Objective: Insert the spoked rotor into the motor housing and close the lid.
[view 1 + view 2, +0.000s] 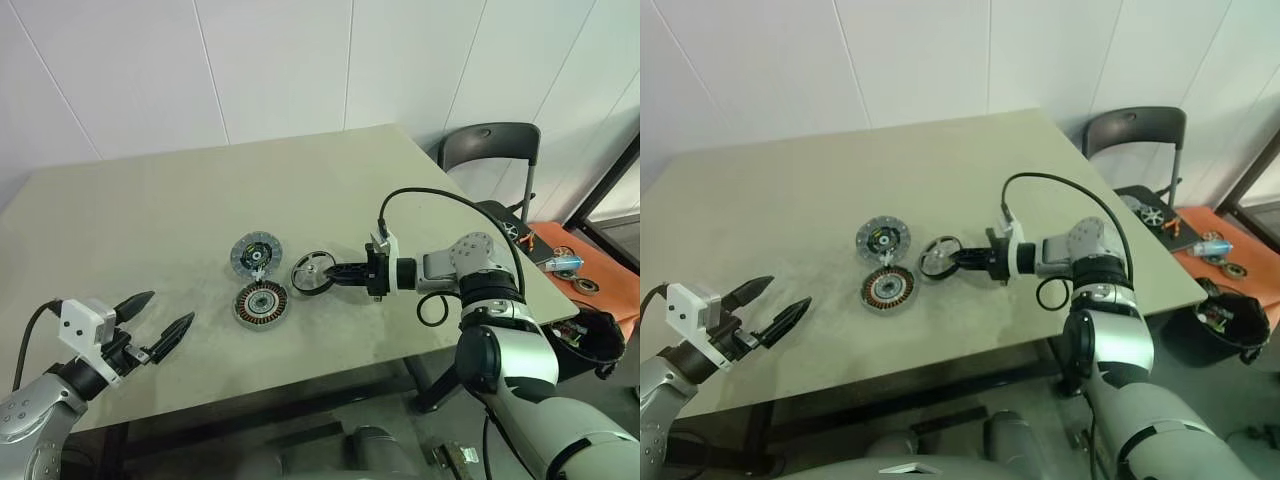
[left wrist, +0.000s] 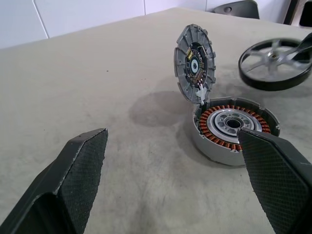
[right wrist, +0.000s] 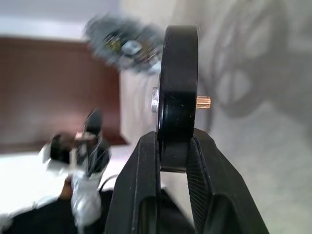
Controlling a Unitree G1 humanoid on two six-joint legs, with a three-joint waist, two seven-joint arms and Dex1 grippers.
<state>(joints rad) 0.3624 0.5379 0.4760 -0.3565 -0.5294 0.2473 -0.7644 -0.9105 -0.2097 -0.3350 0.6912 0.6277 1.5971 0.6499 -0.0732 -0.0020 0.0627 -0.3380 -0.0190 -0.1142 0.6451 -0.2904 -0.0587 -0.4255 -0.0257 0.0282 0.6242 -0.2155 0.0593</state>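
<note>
Next, my right gripper releases the spoked rotor, now held flat by its rim just above the table, once it is set over the ring of copper windings in the motor housing [image 1: 261, 303].
The motor housing [image 1: 261, 303] sits on the table [image 1: 150, 220], its copper windings [image 2: 214, 134] facing up. Behind it the grey lid [image 1: 257, 254] stands tilted up at the housing's far edge [image 2: 195, 68]. My right gripper [image 1: 332, 274] is shut on the rim of the spoked rotor [image 1: 312, 272], holding it flat just above the table to the right of the housing. The wrist view shows both fingers [image 3: 141, 185] pinching the dark rim [image 3: 178, 87]. Near the table's front left edge, my left gripper [image 1: 170, 307] stands open and holds nothing, pointing towards the housing [image 2: 234, 126].
A dark chair [image 1: 490, 150] stands beyond the table's right corner. On the floor to the right lie an orange mat with small parts [image 1: 570, 265] and a black bin [image 1: 590, 345]. A black cable [image 1: 440, 200] arcs over my right wrist.
</note>
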